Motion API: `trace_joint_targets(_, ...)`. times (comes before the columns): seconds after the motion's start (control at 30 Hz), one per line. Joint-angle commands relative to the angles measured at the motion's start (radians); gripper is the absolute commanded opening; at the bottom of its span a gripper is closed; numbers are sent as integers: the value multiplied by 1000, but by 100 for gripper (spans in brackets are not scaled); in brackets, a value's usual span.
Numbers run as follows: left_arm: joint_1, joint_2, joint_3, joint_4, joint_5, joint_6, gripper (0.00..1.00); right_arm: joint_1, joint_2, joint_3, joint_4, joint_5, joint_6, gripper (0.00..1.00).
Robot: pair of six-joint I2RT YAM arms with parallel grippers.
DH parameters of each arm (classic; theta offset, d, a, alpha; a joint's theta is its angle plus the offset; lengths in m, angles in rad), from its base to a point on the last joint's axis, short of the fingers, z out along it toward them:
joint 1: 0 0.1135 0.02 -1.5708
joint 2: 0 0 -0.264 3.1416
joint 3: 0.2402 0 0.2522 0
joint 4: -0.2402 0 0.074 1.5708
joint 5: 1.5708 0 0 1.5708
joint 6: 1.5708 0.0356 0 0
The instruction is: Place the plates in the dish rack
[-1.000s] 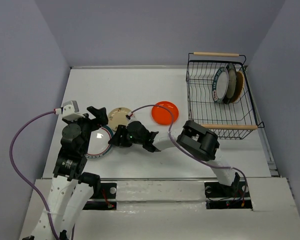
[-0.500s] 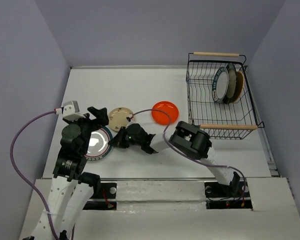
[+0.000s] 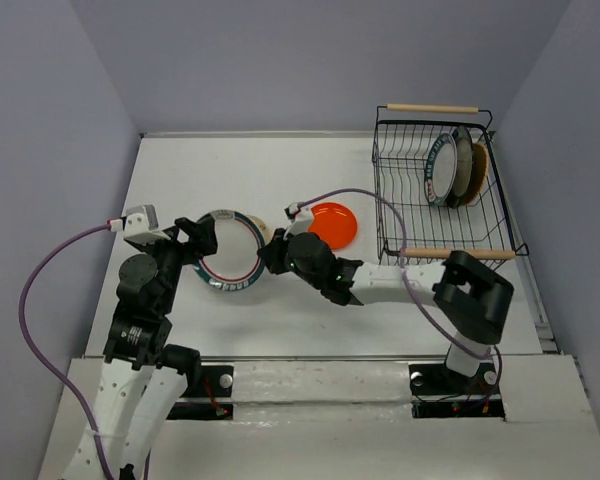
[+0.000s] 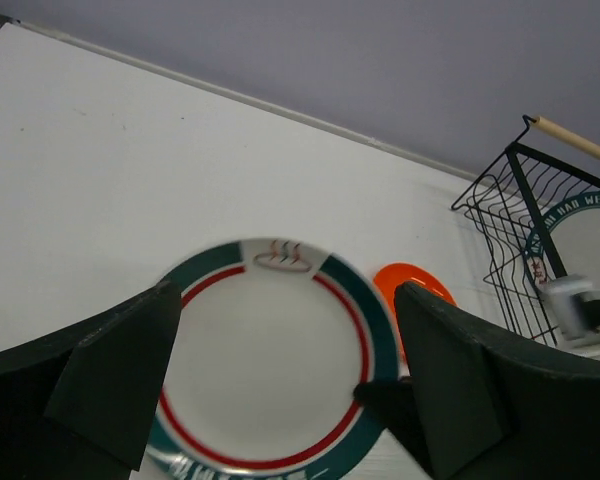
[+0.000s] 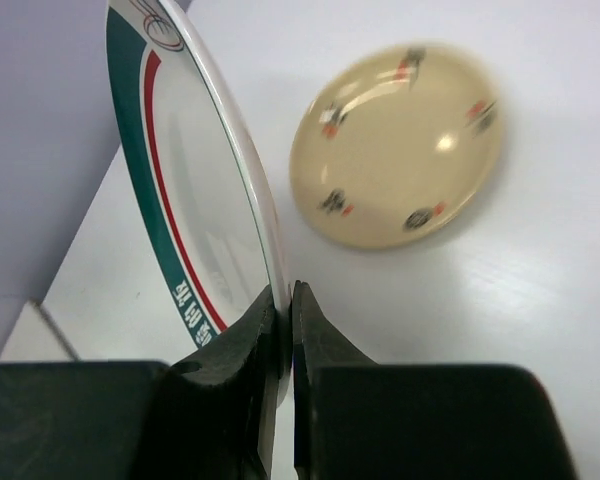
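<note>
My right gripper will set the white plate down and release it in the dish rack (image 3: 429,174), beside the teal-rimmed plate that is standing upright.
My right gripper (image 3: 266,255) is shut on the rim of the white plate with the teal and red rim (image 3: 230,262), holding it tilted up on edge above the table. In the right wrist view the jaws (image 5: 285,300) pinch the plate's edge (image 5: 180,180). My left gripper (image 3: 195,243) stands open just left of that plate, which fills the space in front of its fingers (image 4: 120,370) in the left wrist view. A small beige plate (image 5: 395,145) lies behind the held one, and a small orange-red plate (image 3: 332,224) sits to its right. The dish rack (image 3: 458,254) holds three upright plates (image 3: 442,170).
The black wire rack with wooden bar handles stands at the back right by the right wall. The right arm's purple cable (image 3: 360,195) arches over the orange-red plate. The table's left edge meets the grey wall (image 3: 80,200).
The right gripper shut on the teal-rimmed plate's rim, raised it off the table onto its edge and carried it slightly right; the right arm's elbow swung right. The left gripper stayed open.
</note>
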Motion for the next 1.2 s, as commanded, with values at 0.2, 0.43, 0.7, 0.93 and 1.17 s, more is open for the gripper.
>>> trace_joint_targets(0.2, -27, -38, 26, 43, 43, 36, 99, -299, -505, 52, -124, 559, -768, 7)
trace_joint_targets(0.43, -39, -42, 22, 50, 60, 38, 99, -583, -538, 122, -127, 621, -991, 7)
trace_joint_targets(0.7, -51, -29, 20, 55, 63, 39, 99, -727, -388, 207, -150, 554, -1037, 7)
trace_joint_targets(0.93, -61, -16, 18, 59, 69, 41, 99, -816, -274, 248, -202, 500, -993, 7)
trace_joint_targets(1.17, -61, -6, 17, 63, 72, 39, 99, -861, -205, 217, -214, 474, -942, 7)
